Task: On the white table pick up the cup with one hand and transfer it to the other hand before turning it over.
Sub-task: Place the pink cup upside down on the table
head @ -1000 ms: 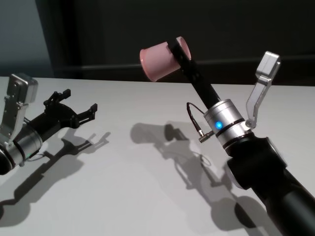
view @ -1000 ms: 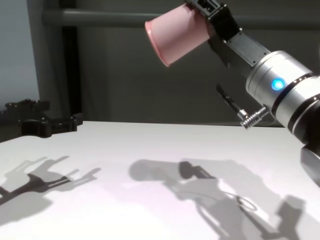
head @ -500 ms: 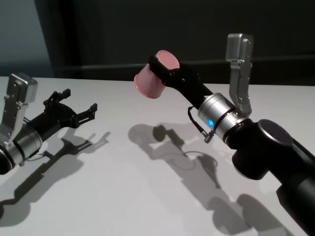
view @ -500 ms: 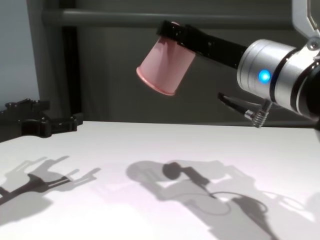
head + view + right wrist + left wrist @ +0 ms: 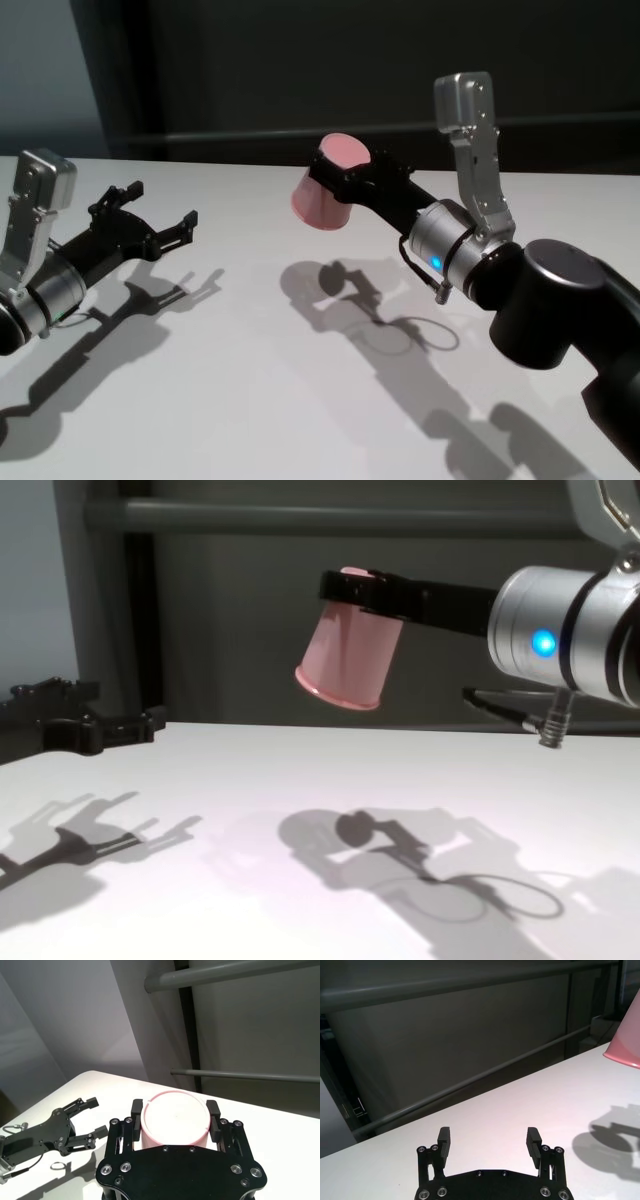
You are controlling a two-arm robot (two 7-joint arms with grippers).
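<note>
I should release the pink cup with my right gripper on the table [image 5: 358, 856] just in front of the dark round shadow.
The pink cup [image 5: 325, 190] hangs above the white table [image 5: 230, 390], tilted with its mouth down and its base up. My right gripper [image 5: 340, 172] is shut on the cup near its base. In the right wrist view the cup's base [image 5: 175, 1122] sits between the two fingers of the right gripper [image 5: 175, 1107]. In the chest view the cup [image 5: 350, 665] hangs from the right gripper [image 5: 350, 588]. My left gripper [image 5: 163, 207] is open and empty, low over the table at the left, apart from the cup. The cup's rim shows in the left wrist view [image 5: 626, 1047], beyond the left gripper [image 5: 489, 1137].
A dark wall with horizontal rails [image 5: 300, 518] stands behind the table's far edge. A thin cable [image 5: 440, 285] loops off my right wrist. The arms cast shadows [image 5: 360, 310] on the tabletop below the cup.
My right wrist has rolled and the cup has turned from lying sideways to mouth down. It has sunk a little and shifted right. The left arm has not moved.
</note>
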